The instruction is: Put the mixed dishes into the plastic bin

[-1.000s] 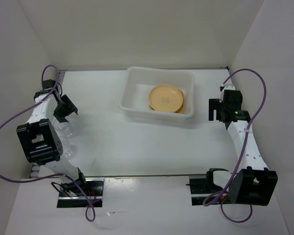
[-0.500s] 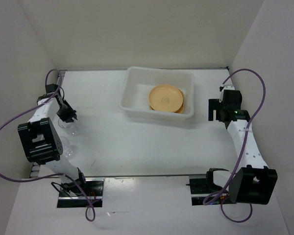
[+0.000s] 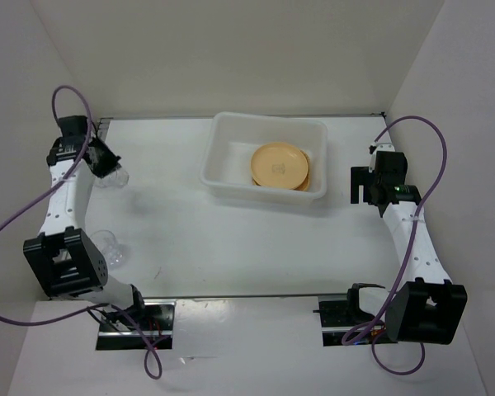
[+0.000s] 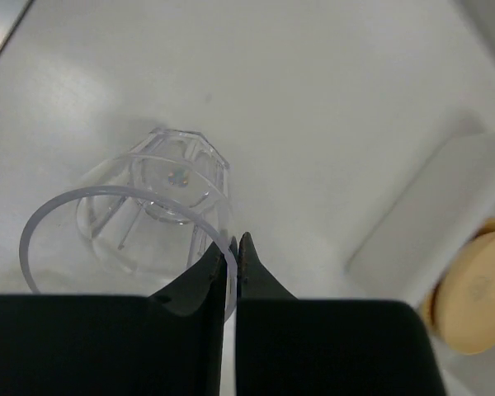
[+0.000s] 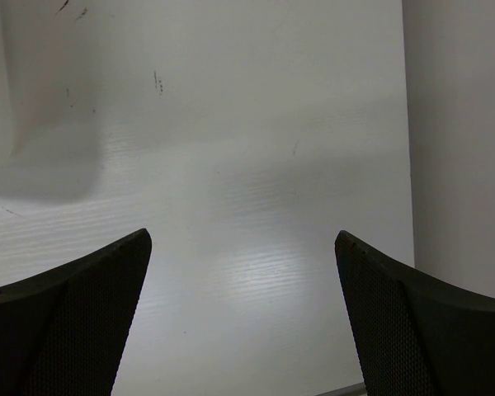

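Observation:
Next, the left gripper releases the clear plastic cup on the plastic bin's bare bottom beside the tan plates (image 3: 233, 152).
My left gripper (image 3: 101, 159) (image 4: 235, 245) is shut on the rim of a small clear plastic cup (image 3: 115, 175) (image 4: 153, 202), which hangs from it above the table's far left. The rim's wall is pinched between the fingertips. A second clear cup (image 3: 109, 245) stands on the table nearer the left arm's base. The plastic bin (image 3: 223, 157) (image 4: 429, 223) sits at the back centre with round tan plates (image 3: 279, 164) (image 4: 476, 293) stacked inside. My right gripper (image 3: 365, 183) (image 5: 243, 247) hovers open to the right of the bin, with only bare table between its fingers.
White walls close in the table on the left, back and right. Purple cables (image 3: 433, 157) loop off both arms. The left arm's elbow block (image 3: 64, 262) sits close to the second cup.
My left gripper shut on the cup's rim and carried it up and toward the far left corner. The right arm has not moved.

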You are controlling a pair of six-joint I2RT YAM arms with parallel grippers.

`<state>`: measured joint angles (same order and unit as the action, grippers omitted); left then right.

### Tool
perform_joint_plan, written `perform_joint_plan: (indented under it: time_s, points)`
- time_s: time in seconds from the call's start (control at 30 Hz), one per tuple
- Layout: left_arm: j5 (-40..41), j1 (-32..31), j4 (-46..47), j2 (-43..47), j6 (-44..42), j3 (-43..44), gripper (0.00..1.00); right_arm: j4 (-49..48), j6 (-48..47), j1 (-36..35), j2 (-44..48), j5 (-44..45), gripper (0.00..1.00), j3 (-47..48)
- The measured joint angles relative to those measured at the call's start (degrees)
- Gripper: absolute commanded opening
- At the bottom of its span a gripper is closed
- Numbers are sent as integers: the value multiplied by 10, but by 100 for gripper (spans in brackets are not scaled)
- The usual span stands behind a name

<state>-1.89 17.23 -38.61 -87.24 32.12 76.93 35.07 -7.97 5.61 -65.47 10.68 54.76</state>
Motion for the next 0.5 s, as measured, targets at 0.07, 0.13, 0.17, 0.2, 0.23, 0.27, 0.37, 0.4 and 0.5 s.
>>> perform_joint_plan:
  time_s: [0.07,0.13,0.17,0.2,0.23,0.27,0.37,0.4,0.5]
  points:
    - [-6,-11,18,21,24,43,0,0,0,0,0,0,96,0]
    - [-20,-23,38,28,44,84,0,0,0,0,0,0,96,0]
    - [-29,-30,44,25,51,109,0,0,0,0,0,0,96,0]
    - [-38,-41,45,14,58,145,0,0,0,0,0,-1,96,0]
    - [-46,-53,48,-5,59,186,0,0,0,0,0,-2,96,0]
    - [-57,-64,57,-22,59,220,0,0,0,0,0,-2,96,0]
    - [-105,-109,73,-94,48,325,0,0,0,0,0,-4,96,0]
    - [-117,-128,73,-122,38,362,0,0,0,0,0,-5,96,0]
    - [-135,-191,62,-204,3,452,0,-1,0,0,0,-5,96,0]
